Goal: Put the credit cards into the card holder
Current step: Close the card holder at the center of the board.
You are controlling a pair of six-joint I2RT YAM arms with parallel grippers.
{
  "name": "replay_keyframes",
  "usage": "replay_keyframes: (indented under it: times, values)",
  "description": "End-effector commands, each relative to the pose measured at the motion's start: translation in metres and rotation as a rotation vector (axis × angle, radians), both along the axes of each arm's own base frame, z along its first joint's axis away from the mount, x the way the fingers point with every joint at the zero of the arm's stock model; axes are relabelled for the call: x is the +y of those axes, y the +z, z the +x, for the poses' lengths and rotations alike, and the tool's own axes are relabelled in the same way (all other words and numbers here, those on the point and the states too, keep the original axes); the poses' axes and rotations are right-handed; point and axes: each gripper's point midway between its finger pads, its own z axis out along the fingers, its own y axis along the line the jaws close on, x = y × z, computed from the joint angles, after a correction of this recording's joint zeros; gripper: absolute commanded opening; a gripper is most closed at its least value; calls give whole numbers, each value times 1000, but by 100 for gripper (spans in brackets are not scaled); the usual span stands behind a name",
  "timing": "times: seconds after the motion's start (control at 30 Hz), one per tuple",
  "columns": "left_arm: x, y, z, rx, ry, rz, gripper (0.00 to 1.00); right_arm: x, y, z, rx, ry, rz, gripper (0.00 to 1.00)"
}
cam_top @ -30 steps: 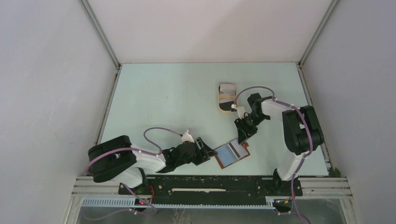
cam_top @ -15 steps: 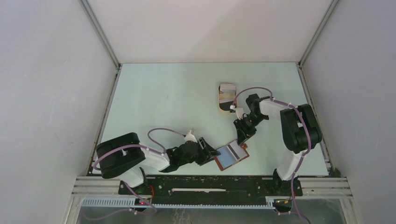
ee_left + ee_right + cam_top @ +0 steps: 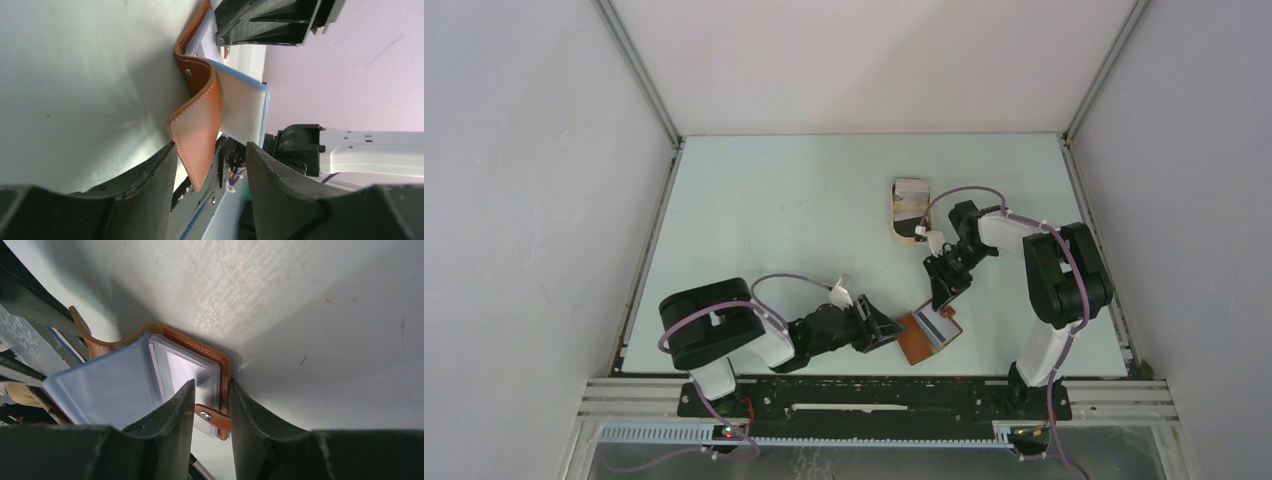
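Observation:
The clear sleeves are pinched together with the card holder's edge in my right gripper, so I should open my right gripper and take the holder by its snap tab [image 3: 213,417].
The reddish-brown card holder [image 3: 927,337] lies half folded near the table's front edge. Its left flap [image 3: 197,130] stands up between the fingers of my open left gripper [image 3: 890,331], whose jaws [image 3: 210,150] straddle the flap's corner. A pale blue plastic sleeve stands up from the holder. My right gripper [image 3: 944,296] comes down on the holder's far right edge. In the right wrist view it [image 3: 212,385] is shut on that edge and the sleeves, just above the snap tab [image 3: 210,416]. Credit cards [image 3: 911,194] lie in the tan tray.
The tan oval tray [image 3: 896,222] sits behind the right gripper, mid-table. The metal rail of the arm bases [image 3: 874,392] runs close in front of the holder. Grey walls enclose the table on three sides.
My left gripper has pushed rightward, and the holder's left flap has risen from flat to upright, the blue sleeve swinging up off it and baring its brown inside. The right gripper has stayed on the far edge, jaws slightly narrower.

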Motion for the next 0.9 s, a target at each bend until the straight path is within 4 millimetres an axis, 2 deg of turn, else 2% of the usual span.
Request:
replay_keyframes:
  times: [0.0,0.2,0.43,0.63,0.87]
  values:
    - [-5,38,8,-82,18,-189,57,11,1,-2,20,12,21,39]
    - [-8,36,8,-65,14,-208,57,11,1,-3,21,12,19,39]
    - [-12,44,9,-98,1,-222,58,11,0,-3,22,14,19,40]
    - [-26,39,4,-79,-57,-221,58,12,2,-3,22,15,23,40]
    - [-38,41,9,-108,-77,-182,59,13,5,-3,21,19,33,44]
